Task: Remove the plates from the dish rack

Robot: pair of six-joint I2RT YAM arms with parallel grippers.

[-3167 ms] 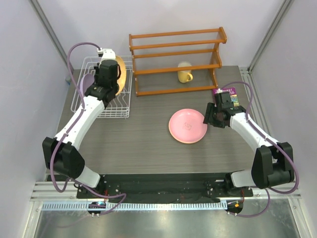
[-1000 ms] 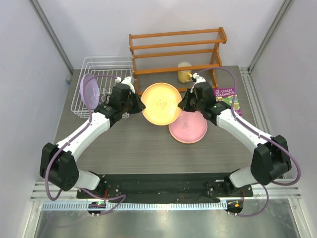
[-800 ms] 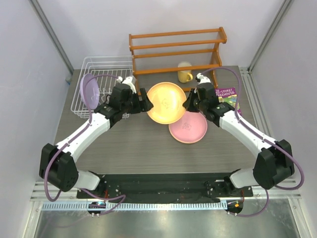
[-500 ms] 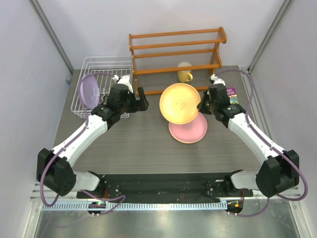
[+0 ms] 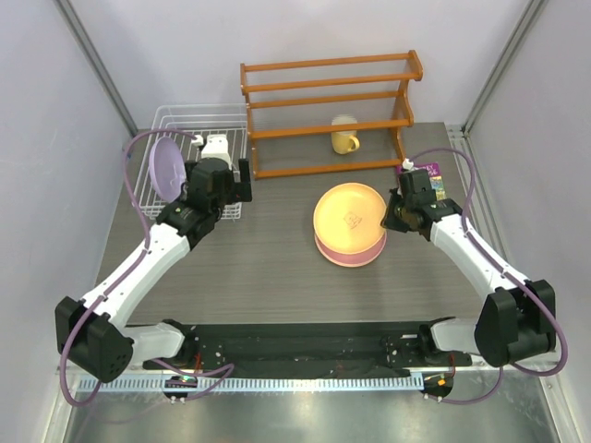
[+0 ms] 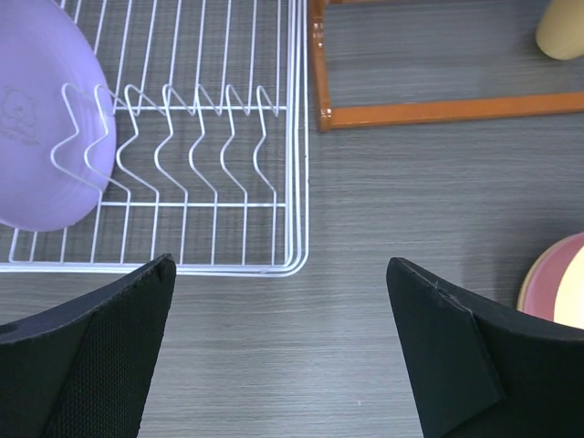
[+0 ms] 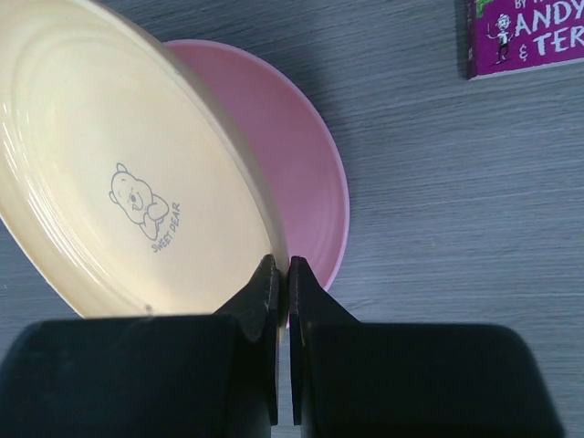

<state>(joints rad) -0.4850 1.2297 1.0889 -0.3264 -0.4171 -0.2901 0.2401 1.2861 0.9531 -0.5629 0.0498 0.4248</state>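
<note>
The lavender plate in the dish rack is next for my left gripper, which should go to it and close on the plate's near-side rim (image 5: 164, 197) (image 6: 27, 226).
My right gripper (image 5: 394, 214) (image 7: 283, 263) is shut on the rim of a yellow plate (image 5: 349, 217) (image 7: 119, 164), holding it tilted just over the pink plate (image 5: 351, 259) (image 7: 301, 173) that lies on the table. My left gripper (image 5: 219, 182) (image 6: 278, 265) stands open and empty above the table, near the front right corner of the white wire dish rack (image 5: 166, 115) (image 6: 182, 267). A lavender plate (image 5: 166, 168) (image 6: 41, 137) stands upright in the rack's left end.
An orange slatted shelf (image 5: 328, 97) (image 6: 438, 111) stands at the back with a yellow mug (image 5: 343, 137) (image 6: 564, 27) on its lower level. A purple book (image 5: 427, 175) (image 7: 529, 36) lies right of the plates, beside my right gripper.
My left gripper opened, let go of the yellow plate and drew back left toward the rack. My right gripper carried the plate rightward and down over the pink plate.
</note>
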